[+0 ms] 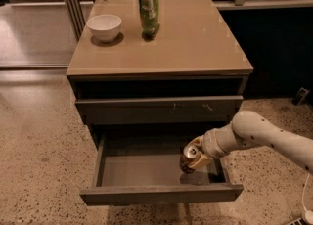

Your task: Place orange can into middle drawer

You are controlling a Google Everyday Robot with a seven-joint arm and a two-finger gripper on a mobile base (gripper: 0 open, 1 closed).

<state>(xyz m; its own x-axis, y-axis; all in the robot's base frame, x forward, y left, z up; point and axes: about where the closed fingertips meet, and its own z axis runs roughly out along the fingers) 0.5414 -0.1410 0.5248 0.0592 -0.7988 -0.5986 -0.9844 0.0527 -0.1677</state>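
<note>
The robot's gripper should release the orange can, now still held well above the drawer's bottom, on the middle drawer's grey bottom (184, 164), toward the side of the drawer under the robot's arm.
The orange can (190, 157) is held tilted in my gripper (197, 159), silver top pointing up-left. It hangs over the open middle drawer (161, 194), over the right part of the grey floor, still well above the drawer's bottom. The gripper is shut on the can; my white arm (259, 133) reaches in from the right over the drawer's right wall. The lower part of the can is partly hidden by the fingers.
The cabinet top (195, 38) bears a white bowl (104, 26) at the back left and a green snack bag (148, 8) beside it. A closed drawer front with pale scuffs (159, 109) sits above the open drawer. Speckled floor surrounds the cabinet.
</note>
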